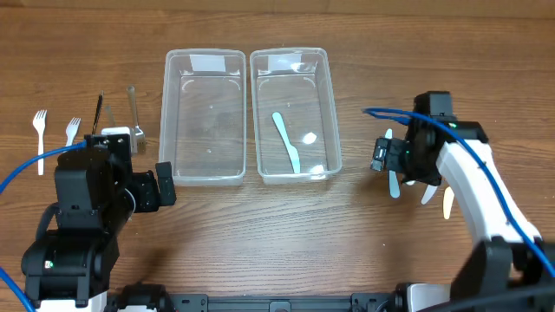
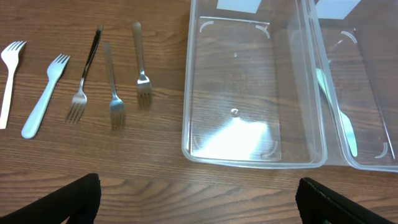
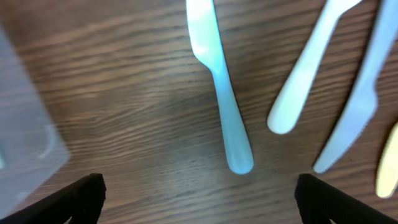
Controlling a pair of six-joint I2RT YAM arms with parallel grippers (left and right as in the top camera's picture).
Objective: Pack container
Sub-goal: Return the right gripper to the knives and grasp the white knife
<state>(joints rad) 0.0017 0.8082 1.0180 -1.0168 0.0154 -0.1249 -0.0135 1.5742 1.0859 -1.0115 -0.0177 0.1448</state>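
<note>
The loose light blue knife is the one closest to the clear plastic containers. Next, my right gripper takes it by closing on the knife handle's near end (image 1: 394,185) (image 3: 237,148).
Two clear plastic containers stand side by side, the left one (image 1: 205,117) empty, the right one (image 1: 293,113) holding a light blue plastic knife (image 1: 287,141). My right gripper (image 3: 199,196) is open and empty, low over a light blue knife (image 3: 217,81) on the table, with more pale plastic knives (image 3: 305,81) beside it. My left gripper (image 2: 198,199) is open and empty in front of the left container (image 2: 252,87). Metal forks (image 2: 115,84) and white plastic forks (image 2: 45,93) lie to its left.
In the overhead view the forks (image 1: 74,130) lie at the far left and the loose knives (image 1: 395,184) lie under the right arm (image 1: 468,186). The table is brown wood.
</note>
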